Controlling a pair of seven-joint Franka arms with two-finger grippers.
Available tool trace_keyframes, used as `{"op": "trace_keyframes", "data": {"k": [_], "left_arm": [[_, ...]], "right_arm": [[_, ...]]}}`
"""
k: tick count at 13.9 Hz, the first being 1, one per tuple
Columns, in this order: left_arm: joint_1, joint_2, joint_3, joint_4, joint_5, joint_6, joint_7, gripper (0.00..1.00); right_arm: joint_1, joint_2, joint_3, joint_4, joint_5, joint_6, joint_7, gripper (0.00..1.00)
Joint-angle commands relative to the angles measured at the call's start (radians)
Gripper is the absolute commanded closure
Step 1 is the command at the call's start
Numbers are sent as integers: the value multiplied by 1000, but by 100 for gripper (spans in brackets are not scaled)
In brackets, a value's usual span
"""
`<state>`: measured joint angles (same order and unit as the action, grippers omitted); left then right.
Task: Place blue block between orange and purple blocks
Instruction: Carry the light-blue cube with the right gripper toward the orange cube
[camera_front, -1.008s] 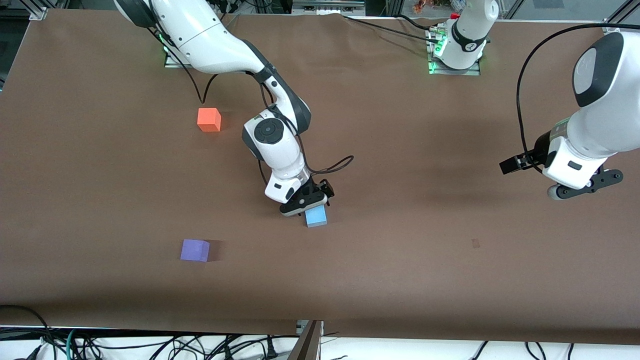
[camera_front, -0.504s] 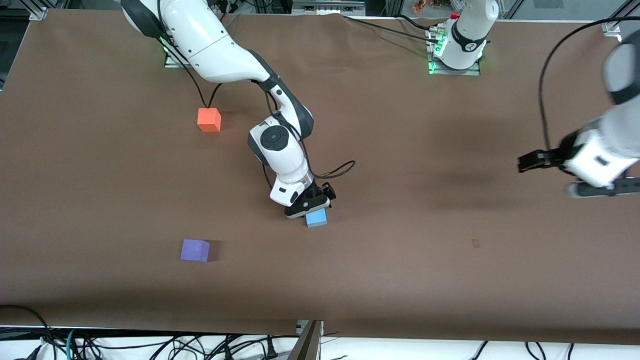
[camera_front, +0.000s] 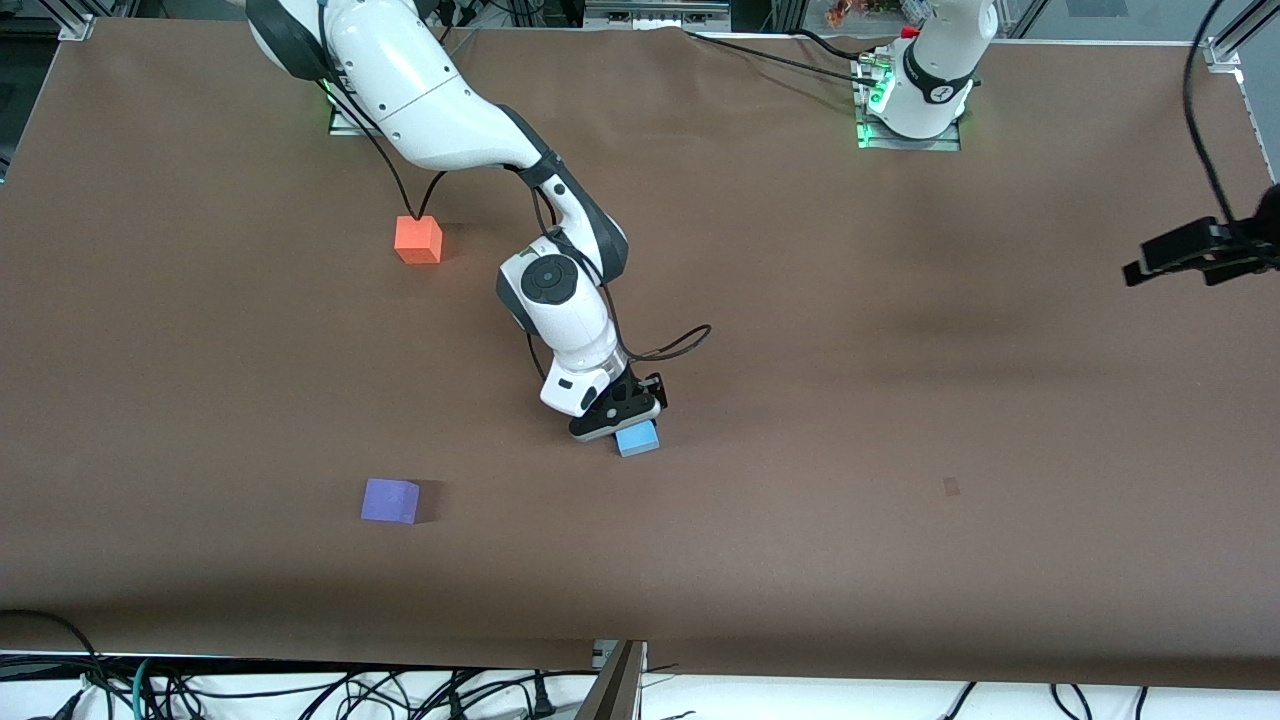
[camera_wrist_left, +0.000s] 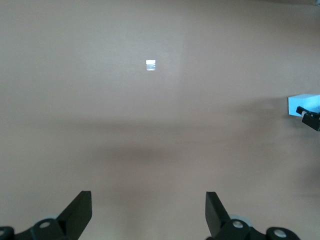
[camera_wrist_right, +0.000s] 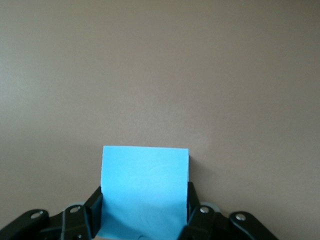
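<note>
I need to let go of the blue block with my right gripper on the bare table midway (camera_front: 401, 367) between the orange and purple blocks.
The blue block (camera_front: 637, 438) sits on the brown table near its middle, and my right gripper (camera_front: 620, 424) is shut on it. In the right wrist view the fingers (camera_wrist_right: 95, 200) press both sides of the blue block (camera_wrist_right: 145, 182). The orange block (camera_front: 418, 240) lies toward the right arm's end, farther from the front camera. The purple block (camera_front: 390, 500) lies nearer to that camera. My left gripper (camera_wrist_left: 149, 210) hangs open and empty over bare table at the left arm's end, and its wrist view catches the blue block (camera_wrist_left: 303, 105) at the picture's edge.
A small pale mark (camera_front: 951, 486) is on the table toward the left arm's end, also seen as a mark (camera_wrist_left: 150, 65) in the left wrist view. Cables (camera_front: 300, 690) lie below the table's near edge. The right arm's cable (camera_front: 670, 340) loops above the blue block.
My right gripper has shut on the blue block, which turned slightly. The left arm has swung off toward its end of the table, mostly out of the front view.
</note>
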<state>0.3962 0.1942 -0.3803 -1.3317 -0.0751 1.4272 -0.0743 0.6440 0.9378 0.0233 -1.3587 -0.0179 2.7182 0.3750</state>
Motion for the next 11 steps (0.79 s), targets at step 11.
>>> {"op": "trace_keyframes", "data": {"k": [11], "left_arm": [[-355,-198,307,-293,64,91,-1,0]], "right_arm": [[-53,-448,-243,-238,47,-643,9,87]]}}
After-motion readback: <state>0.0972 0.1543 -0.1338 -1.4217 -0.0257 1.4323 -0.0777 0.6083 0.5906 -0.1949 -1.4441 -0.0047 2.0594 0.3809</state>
